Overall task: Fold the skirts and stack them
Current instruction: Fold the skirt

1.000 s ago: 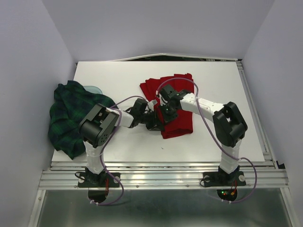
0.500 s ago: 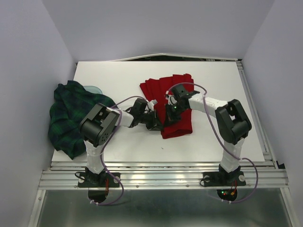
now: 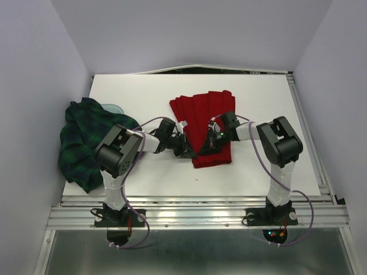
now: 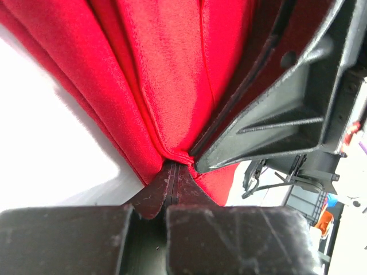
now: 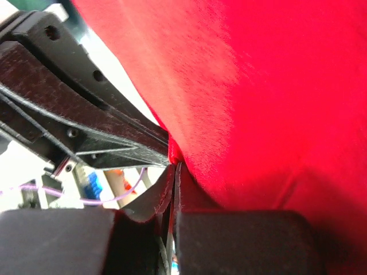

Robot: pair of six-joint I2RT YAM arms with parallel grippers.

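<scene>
Next, I open my left gripper, as both grippers pinch the red skirt's gathered corner, and take the skirt's folded side (image 4: 139, 156) next to it with that gripper while my right gripper keeps the gathered corner.
The red skirt (image 3: 213, 109) lies pleated in the middle of the white table (image 3: 264, 103), partly folded over itself. My left gripper (image 3: 189, 152) and right gripper (image 3: 202, 147) meet tip to tip at its near left edge. In the left wrist view the left gripper (image 4: 172, 167) is shut, with a gathered fold of the red skirt (image 4: 172, 74) pinched at its tips. In the right wrist view the right gripper (image 5: 175, 166) is likewise shut on the edge of the red skirt (image 5: 275, 86). The plaid skirt (image 3: 86, 137) lies crumpled at the table's left edge, untouched.
A pale green rounded thing (image 3: 113, 107) peeks out behind the plaid skirt. Grey walls close in on the left, back and right. A metal rail (image 3: 307, 132) runs along the table's right side. The two arms' fingers crowd each other at the skirt's edge.
My right gripper has come down a little at the skirt's near left edge, staying beside the left gripper. The left gripper has barely moved.
</scene>
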